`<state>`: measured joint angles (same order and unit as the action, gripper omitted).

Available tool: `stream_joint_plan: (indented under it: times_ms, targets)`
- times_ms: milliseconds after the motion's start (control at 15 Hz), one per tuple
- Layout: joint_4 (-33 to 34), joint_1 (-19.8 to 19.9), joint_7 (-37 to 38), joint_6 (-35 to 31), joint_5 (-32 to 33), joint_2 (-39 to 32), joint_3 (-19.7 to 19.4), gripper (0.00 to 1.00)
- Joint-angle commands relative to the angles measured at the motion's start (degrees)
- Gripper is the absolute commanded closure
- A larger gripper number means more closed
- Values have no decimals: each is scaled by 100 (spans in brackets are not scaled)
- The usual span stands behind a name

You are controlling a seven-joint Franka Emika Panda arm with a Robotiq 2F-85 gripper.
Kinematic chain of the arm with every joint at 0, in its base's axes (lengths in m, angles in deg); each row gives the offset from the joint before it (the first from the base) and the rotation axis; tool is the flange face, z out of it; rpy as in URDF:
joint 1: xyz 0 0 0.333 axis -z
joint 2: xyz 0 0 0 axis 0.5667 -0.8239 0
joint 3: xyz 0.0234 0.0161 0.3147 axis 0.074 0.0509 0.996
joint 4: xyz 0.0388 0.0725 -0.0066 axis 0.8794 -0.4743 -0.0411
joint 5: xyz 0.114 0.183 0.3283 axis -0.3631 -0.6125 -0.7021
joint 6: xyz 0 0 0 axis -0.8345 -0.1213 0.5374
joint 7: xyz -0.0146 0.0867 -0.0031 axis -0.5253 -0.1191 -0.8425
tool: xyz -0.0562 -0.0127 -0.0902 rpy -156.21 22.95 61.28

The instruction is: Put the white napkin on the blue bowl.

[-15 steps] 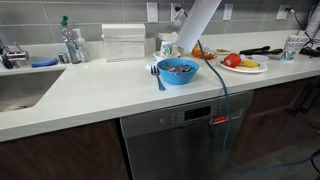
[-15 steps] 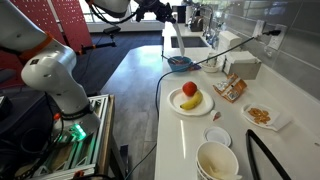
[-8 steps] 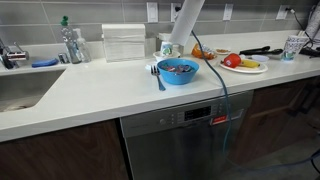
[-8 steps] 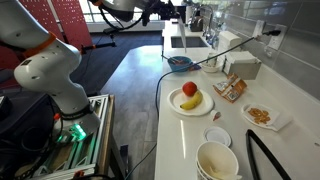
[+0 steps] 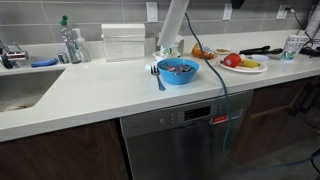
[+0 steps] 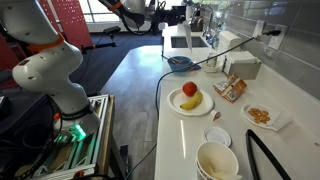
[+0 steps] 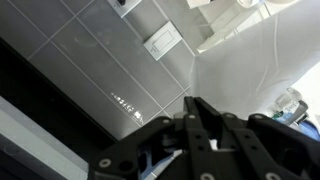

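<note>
Next, I release the white napkin, now hanging just behind the blue bowl, over the dark bits toward the back rim of the blue bowl (image 5: 176,65).
The white napkin (image 5: 172,25) hangs as a long unfolded sheet from above the frame's top edge. Its lower end is just behind the blue bowl (image 5: 178,72) and above the bowl's back rim. The bowl stands on the white counter with dark bits inside, and it also shows in an exterior view (image 6: 180,63). In the wrist view my gripper (image 7: 200,115) is shut, and the napkin (image 7: 255,60) spreads out from between its fingers. The gripper itself is out of frame in exterior view 1 but shows at the top of exterior view 2.
A fork (image 5: 158,76) lies left of the bowl. A pale napkin holder (image 5: 124,43) stands by the wall. A fruit plate (image 5: 243,64) is to the right, a sink (image 5: 20,90) and bottles (image 5: 70,42) to the left. A blue cable (image 5: 226,95) hangs over the counter front.
The hanging napkin has swung left, its lower end going from behind the bowl's right half to behind its left half. The bowl and the other things have not moved.
</note>
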<state>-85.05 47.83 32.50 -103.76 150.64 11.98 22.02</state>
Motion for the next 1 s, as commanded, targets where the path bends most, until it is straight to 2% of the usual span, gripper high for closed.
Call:
stream_joint_plan:
  times_ms: [0,133,467,667,933]
  targets:
    - [348,-1127,137,1128,894,-1377,-792,99]
    - [440,-1605,17,1261,928,-1746,-1261,99]
    - [706,-2216,-881,421,46,-2130,-2143,99]
    - [670,-2376,-1821,-62,-909,-2026,-2433,99]
    - [522,-2488,-3359,-507,-2436,-1852,-2615,99]
